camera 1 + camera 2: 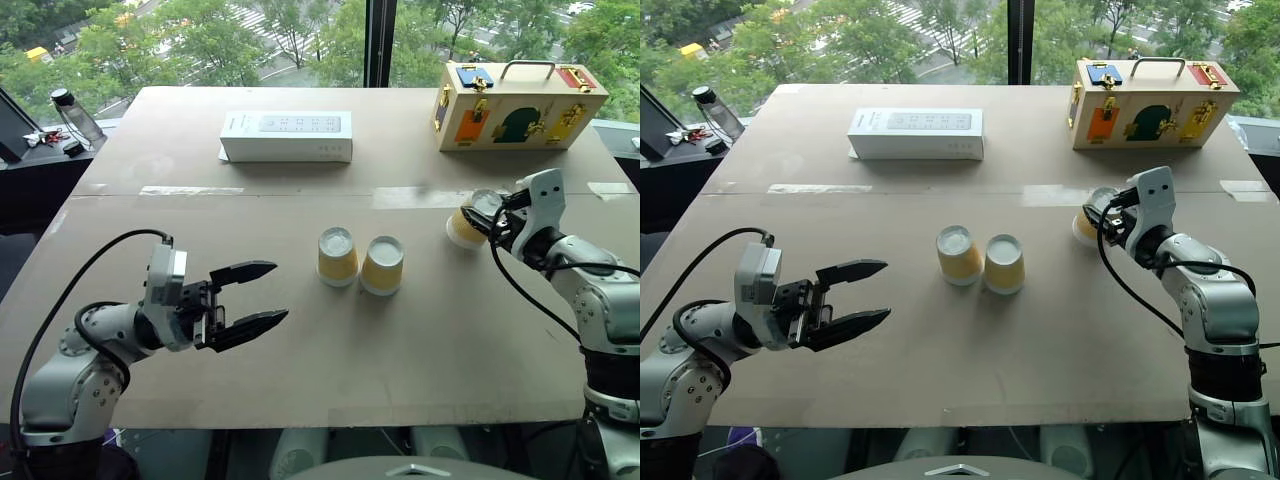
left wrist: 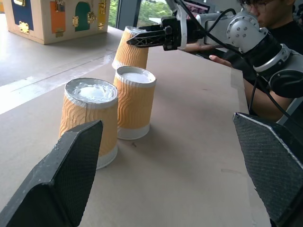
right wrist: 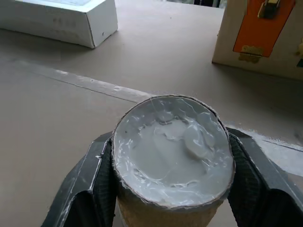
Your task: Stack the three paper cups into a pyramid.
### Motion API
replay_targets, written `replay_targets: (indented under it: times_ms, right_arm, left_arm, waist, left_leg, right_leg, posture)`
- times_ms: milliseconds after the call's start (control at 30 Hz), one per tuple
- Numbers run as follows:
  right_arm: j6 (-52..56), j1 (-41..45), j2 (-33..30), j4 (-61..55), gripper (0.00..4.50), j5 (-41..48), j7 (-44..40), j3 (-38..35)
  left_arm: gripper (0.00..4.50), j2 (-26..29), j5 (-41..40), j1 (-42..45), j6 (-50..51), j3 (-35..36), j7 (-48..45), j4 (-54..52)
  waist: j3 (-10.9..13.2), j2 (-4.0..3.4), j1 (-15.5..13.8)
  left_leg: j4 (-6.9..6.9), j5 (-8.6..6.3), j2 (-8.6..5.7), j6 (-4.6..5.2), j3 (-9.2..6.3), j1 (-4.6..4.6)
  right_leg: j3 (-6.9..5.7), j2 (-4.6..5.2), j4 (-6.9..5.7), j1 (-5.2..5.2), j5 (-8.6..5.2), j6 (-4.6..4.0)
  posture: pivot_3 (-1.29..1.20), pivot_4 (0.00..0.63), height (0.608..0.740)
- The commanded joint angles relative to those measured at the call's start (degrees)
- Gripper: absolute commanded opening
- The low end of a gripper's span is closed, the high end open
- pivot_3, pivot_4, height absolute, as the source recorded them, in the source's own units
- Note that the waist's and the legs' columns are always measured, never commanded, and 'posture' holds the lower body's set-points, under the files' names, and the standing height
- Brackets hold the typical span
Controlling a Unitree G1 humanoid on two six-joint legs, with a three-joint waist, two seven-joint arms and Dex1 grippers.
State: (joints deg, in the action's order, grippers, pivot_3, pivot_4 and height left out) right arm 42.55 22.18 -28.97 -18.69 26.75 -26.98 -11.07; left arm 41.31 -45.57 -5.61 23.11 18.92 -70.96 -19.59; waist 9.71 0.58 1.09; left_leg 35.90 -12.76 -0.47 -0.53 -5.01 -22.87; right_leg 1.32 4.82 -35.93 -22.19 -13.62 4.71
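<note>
The third paper cup will go from my right gripper onto the top of the two paper cups in the middle of the table (image 1: pixel 363 249), bridging both.
Two of the paper cups (image 1: pixel 337 256) (image 1: pixel 382 265) stand upside down side by side mid-table, touching or nearly so. The third paper cup (image 1: pixel 460 230) is off to the right, tilted, white base (image 3: pixel 173 146) toward the wrist camera. My right gripper (image 1: pixel 480 222) is shut on it, one black finger (image 3: pixel 94 175) on each ribbed side. Whether this cup touches the table I cannot tell. My left gripper (image 1: pixel 278 291) hovers at the left, open and empty, pointing at the pair (image 2: pixel 90 120) (image 2: pixel 135 101).
A white rectangular box (image 1: pixel 287 136) lies at the back centre. A colourful wooden latch box (image 1: pixel 517 105) stands at the back right. A bottle (image 1: pixel 75 115) stands on a side surface at far left. A person (image 2: pixel 270 19) sits beyond the table's right side.
</note>
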Motion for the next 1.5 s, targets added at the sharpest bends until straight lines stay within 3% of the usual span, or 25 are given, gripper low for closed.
replay_targets:
  times_ms: [33,133,367,833,900,1000,1067,1133,1267,1400,1500]
  right_arm:
    - [3.56,5.54,-0.78,-10.99,2.25,11.91,-4.01,-2.61]
    - [9.13,10.85,-2.15,-15.44,2.25,16.45,-4.42,2.30]
    - [12.46,17.67,-0.01,-12.66,2.25,13.42,-1.32,12.69]
    - [10.80,20.88,0.08,-8.65,2.25,7.65,-5.86,23.75]
    - [10.03,21.03,0.89,-7.13,3.31,6.99,-6.20,23.92]
    - [9.33,21.12,1.04,-6.55,4.45,6.17,-7.16,23.96]
    - [8.94,20.83,0.38,-7.06,4.45,5.43,-7.50,23.66]
    - [8.56,19.87,-0.92,-9.02,4.45,6.20,-8.55,21.70]
    - [6.29,12.89,-6.59,-16.06,4.45,11.66,-12.64,9.30]
    - [3.86,-1.53,-13.03,-22.06,4.45,14.58,-16.93,-2.20]
    - [1.47,-16.00,-13.77,-25.09,4.45,15.50,-19.02,-12.12]
  left_arm:
    - [4.50,0.37,-0.91,-0.30,-0.16,0.98,0.17,-0.74]
    - [4.50,0.64,-1.37,-1.62,-0.25,2.58,-0.31,-0.40]
    - [4.50,0.51,-1.54,-4.96,-1.38,6.26,-1.48,1.11]
    - [4.50,-2.08,-2.37,-10.81,-2.96,9.42,0.42,-1.69]
    - [4.50,-2.42,-2.42,-10.99,-3.03,9.21,0.82,-2.11]
    - [4.50,-2.73,-2.37,-11.02,-3.18,8.82,1.25,-2.45]
    - [4.50,-2.98,-2.22,-10.79,-3.31,8.36,1.66,-2.47]
    - [4.50,-3.23,-2.08,-10.57,-3.35,7.82,2.07,-2.68]
    - [4.50,-3.87,-1.70,-10.01,-1.47,6.34,5.97,-3.93]
    - [4.50,-3.54,1.34,-10.49,-1.54,4.44,8.60,-3.59]
    - [4.50,-3.26,3.68,-10.82,-2.30,4.14,9.48,-1.47]
  waist:
    - [0.01,-0.02,0.37]
    - [0.01,-0.01,0.78]
    - [-0.02,0.04,0.91]
    - [-0.03,0.06,1.03]
    - [-0.03,0.06,1.04]
    - [-0.03,0.05,1.04]
    - [-0.03,0.05,1.05]
    - [-0.02,0.05,1.00]
    - [-0.02,0.07,0.25]
    - [-0.06,0.20,-0.49]
    - [-0.07,0.23,-0.51]
  left_leg:
    - [0.00,0.00,0.02,0.00,0.00,0.00]
    - [-0.03,0.00,0.06,0.00,-0.05,0.01]
    - [-0.01,0.00,0.02,0.00,-0.05,0.00]
    - [-0.09,0.00,0.02,0.00,-0.05,-0.02]
    - [-0.08,0.00,0.02,0.00,-0.05,-0.02]
    - [-0.08,0.00,0.02,0.00,-0.06,-0.02]
    - [-0.08,0.00,0.02,-0.01,-0.05,-0.02]
    - [-0.09,0.00,0.02,-0.01,-0.05,-0.02]
    - [-0.09,0.00,-0.02,-0.01,-0.07,-0.07]
    - [-0.12,-0.01,-0.08,-0.01,-0.09,-0.10]
    - [-0.13,-0.01,-0.01,-0.01,-0.01,-0.05]
  right_leg:
    - [0.01,-0.01,0.00,-0.01,0.04,0.08]
    - [-0.03,-0.06,0.00,0.00,0.05,0.09]
    - [-0.04,-0.02,0.00,-0.01,-0.07,-0.13]
    - [-0.03,-0.01,0.02,-0.08,-0.07,-0.14]
    - [-0.03,-0.01,0.01,-0.08,-0.07,-0.14]
    - [-0.03,-0.01,0.01,-0.08,-0.06,-0.14]
    - [-0.03,-0.01,0.01,-0.08,-0.06,-0.13]
    - [-0.03,-0.01,0.02,-0.08,-0.05,-0.12]
    - [-0.05,0.03,0.04,-0.07,-0.01,-0.04]
    - [-0.11,0.08,0.09,-0.03,0.03,0.08]
    - [-0.05,0.04,0.07,-0.05,-0.08,-0.11]
  posture:
    - [0.00,0.150,0.740]
    - [0.00,0.150,0.740]
    - [0.00,0.150,0.740]
    - [0.00,0.150,0.740]
    - [0.00,0.150,0.740]
    - [0.00,0.150,0.740]
    - [0.00,0.150,0.740]
    - [0.00,0.150,0.740]
    - [0.00,0.150,0.740]
    - [0.00,0.150,0.740]
    - [0.00,0.150,0.740]
